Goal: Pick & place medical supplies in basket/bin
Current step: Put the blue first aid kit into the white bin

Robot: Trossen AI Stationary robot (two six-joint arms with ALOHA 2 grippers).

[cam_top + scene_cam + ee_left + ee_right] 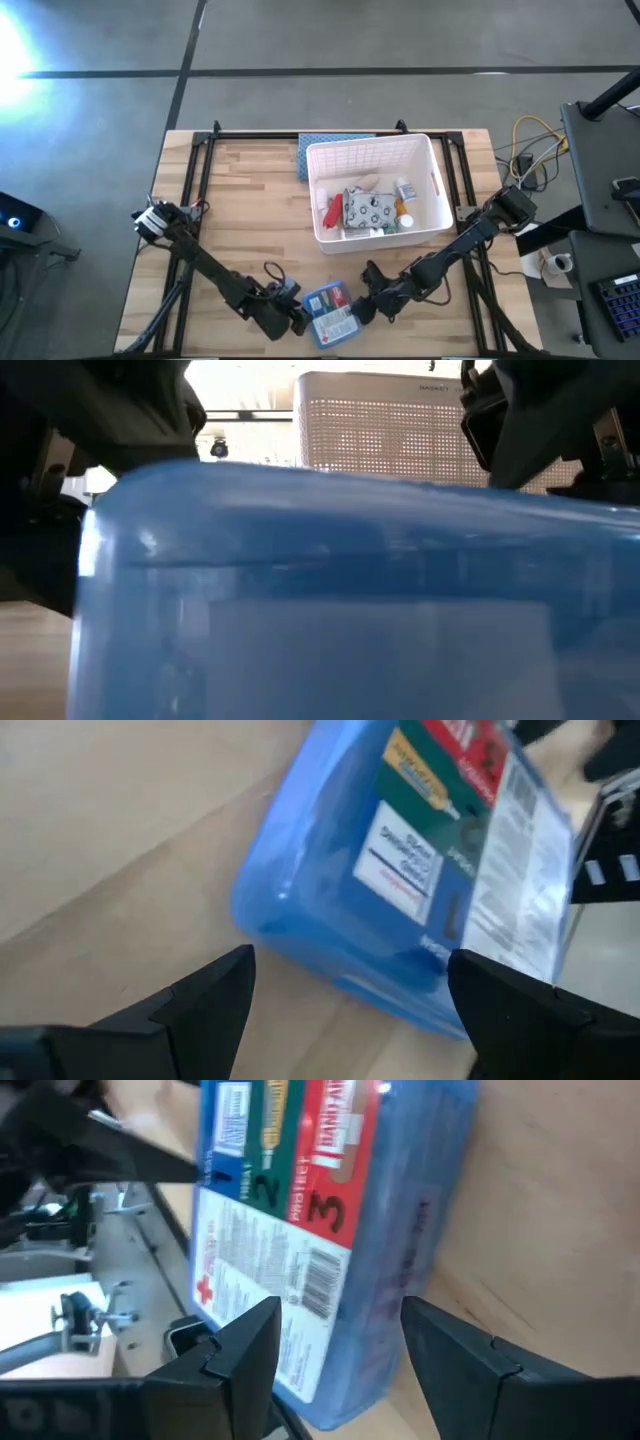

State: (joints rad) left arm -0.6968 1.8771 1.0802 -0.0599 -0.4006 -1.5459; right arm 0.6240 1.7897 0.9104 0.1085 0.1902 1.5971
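Observation:
My left gripper needs to grab the middle of the long side (312,322) (430,966) of the blue-white flat box, across from my right gripper.
The blue-white flat box (330,312) is above the wooden table near its front edge, printed label up. It fills the low view as a blue wall (330,590). My left gripper (298,318) stands open just left of it, with the box's corner (290,910) ahead of its spread fingers. My right gripper (362,305) is at the box's right side, and one end of the box (330,1330) lies between its fingers. The white slotted bin (370,146) stands farther back. It holds a grey patterned pouch (368,210), a red item (333,210) and a small white bottle (405,190). My right gripper has its fingers (240,1355) on either side of the box's end (350,1370), slanting down from the table's right. I cannot tell whether they touch it. The box is off the table.
A blue-grey textured mat (325,148) shows behind the bin's far left corner. Black frame rails (200,200) run along both sides of the table. Bare wood lies left of the bin and between the bin and the box.

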